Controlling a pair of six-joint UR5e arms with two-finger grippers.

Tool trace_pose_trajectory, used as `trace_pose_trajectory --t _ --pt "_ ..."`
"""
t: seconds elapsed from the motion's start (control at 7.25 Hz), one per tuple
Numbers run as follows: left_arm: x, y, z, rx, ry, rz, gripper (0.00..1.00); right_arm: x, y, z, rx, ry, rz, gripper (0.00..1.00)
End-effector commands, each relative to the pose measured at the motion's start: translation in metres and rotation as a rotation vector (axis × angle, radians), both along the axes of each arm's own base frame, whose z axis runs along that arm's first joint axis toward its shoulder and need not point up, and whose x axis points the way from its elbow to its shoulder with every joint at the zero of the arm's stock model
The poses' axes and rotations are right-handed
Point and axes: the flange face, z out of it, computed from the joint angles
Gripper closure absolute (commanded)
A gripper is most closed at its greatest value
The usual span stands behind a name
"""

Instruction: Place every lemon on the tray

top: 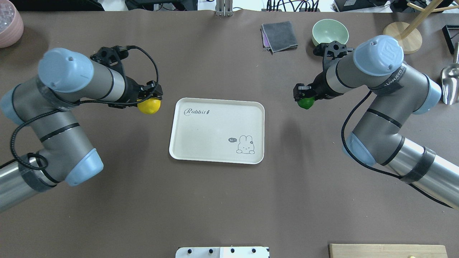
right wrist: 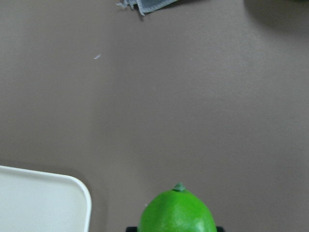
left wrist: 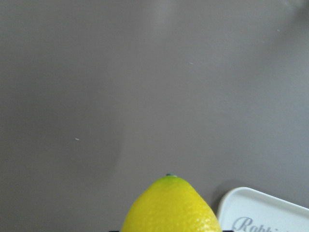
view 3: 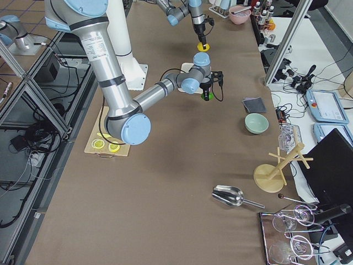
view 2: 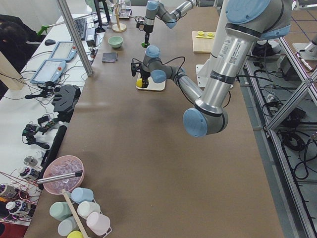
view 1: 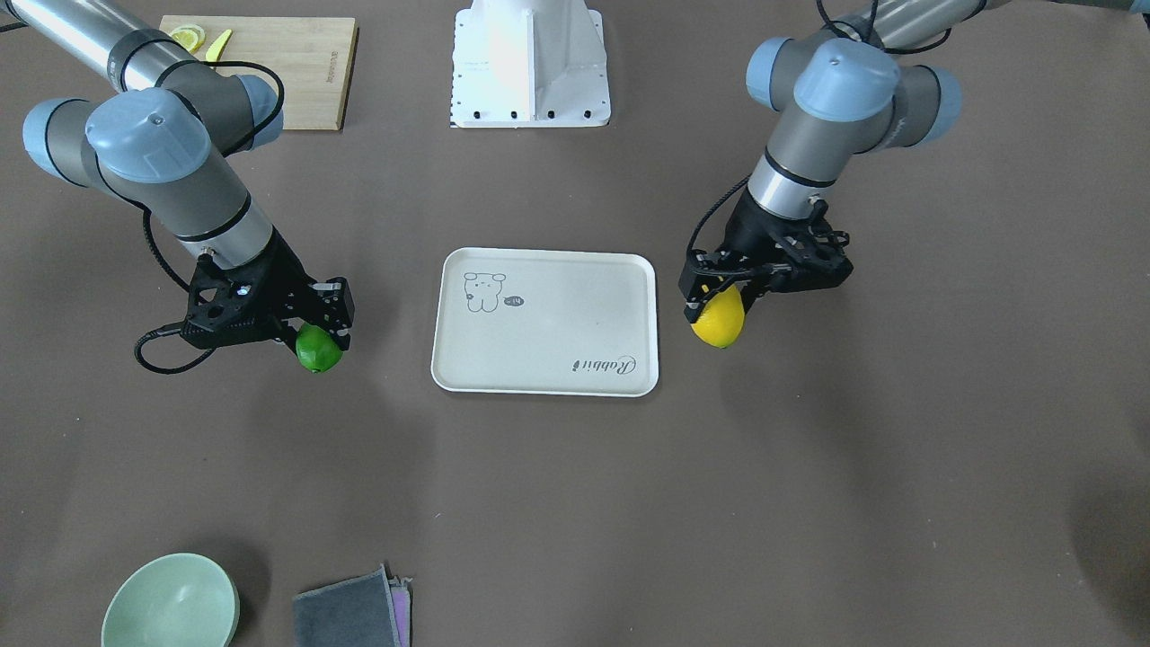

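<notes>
Next, I release the green lemon, now held some way off the tray, from my right gripper on the tray, at the ears of the rabbit drawing [view 1: 481,312].
The cream-white tray [top: 215,136] with a rabbit drawing lies in the table's middle with nothing on it; it also shows in the front view [view 1: 548,350]. My left gripper [top: 150,100] is shut on the yellow lemon [top: 149,106], held just off the tray's far left corner. In the front view this gripper [view 1: 719,301] holds the yellow lemon [view 1: 719,319] beside the tray's edge. My right gripper [top: 304,97] is shut on the green lemon [top: 306,103], some way right of the tray. In the front view that gripper [view 1: 319,332] holds the green lemon [view 1: 319,350].
A green bowl [top: 330,31] and a folded grey cloth [top: 279,36] lie at the far right. A wooden cutting board [view 1: 269,67] with lemon slices [view 1: 187,37] sits near the robot's base. A pink bowl [top: 9,23] stands far left, a metal scoop [top: 450,80] at the right edge.
</notes>
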Motion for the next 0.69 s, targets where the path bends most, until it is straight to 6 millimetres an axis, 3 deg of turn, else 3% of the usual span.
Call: trace_pose_trajectory --t 0.0,0.28,0.55 --pt "0.063 0.022 -0.022 0.03 -0.016 0.04 1.0 -0.036 -0.012 -0.038 -0.021 -0.04 0.01 1.0" --pt "0.093 0.027 -0.021 0.026 -0.033 0.064 1.0 -0.057 0.001 -0.041 -0.033 -0.044 -0.004 1.0" --pt "0.113 0.039 -0.025 0.053 -0.046 0.056 1.0 -0.096 0.02 -0.07 -0.029 -0.066 0.0 1.0"
